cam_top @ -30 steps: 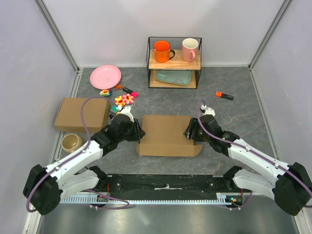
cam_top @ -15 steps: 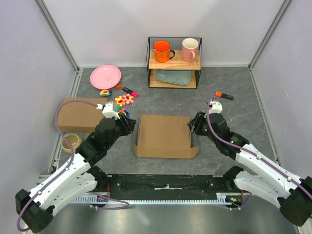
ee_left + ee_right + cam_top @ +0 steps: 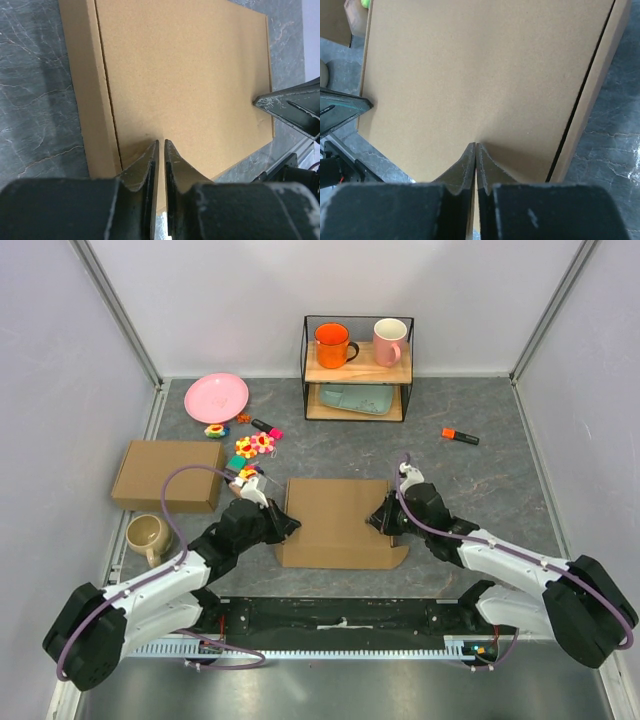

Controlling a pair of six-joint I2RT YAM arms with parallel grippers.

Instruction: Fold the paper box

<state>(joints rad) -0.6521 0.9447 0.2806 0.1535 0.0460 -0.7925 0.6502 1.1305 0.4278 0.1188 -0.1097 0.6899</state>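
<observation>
My left gripper needs to open and pinch the flap's side corner [image 3: 281,556], as it is resting closed on the box's lid while the front flap sticks out.
The paper box [image 3: 338,512] lies shut and flat in the middle of the table, a brown cardboard mailer with its lid down. My left gripper [image 3: 292,524] is shut, with its tips resting on the lid near the box's left edge. In the left wrist view its fingertips [image 3: 153,150] show only a hairline gap and hold nothing, just right of the side-wall fold [image 3: 109,100]. My right gripper [image 3: 373,522] is shut too, tips on the lid [image 3: 480,70] near the right edge. Nothing is pinched between its fingertips [image 3: 470,152].
A second cardboard box [image 3: 168,474] sits at the left with a beige mug [image 3: 147,533] in front of it. A pink plate [image 3: 216,397] and small toys [image 3: 255,445] lie behind. A wire shelf [image 3: 358,368] with mugs stands at the back; an orange marker [image 3: 460,436] lies right.
Both grippers have shut and come down inward onto the box lid from its two sides. The left arm moved a little to the front and lower. The box has barely shifted.
</observation>
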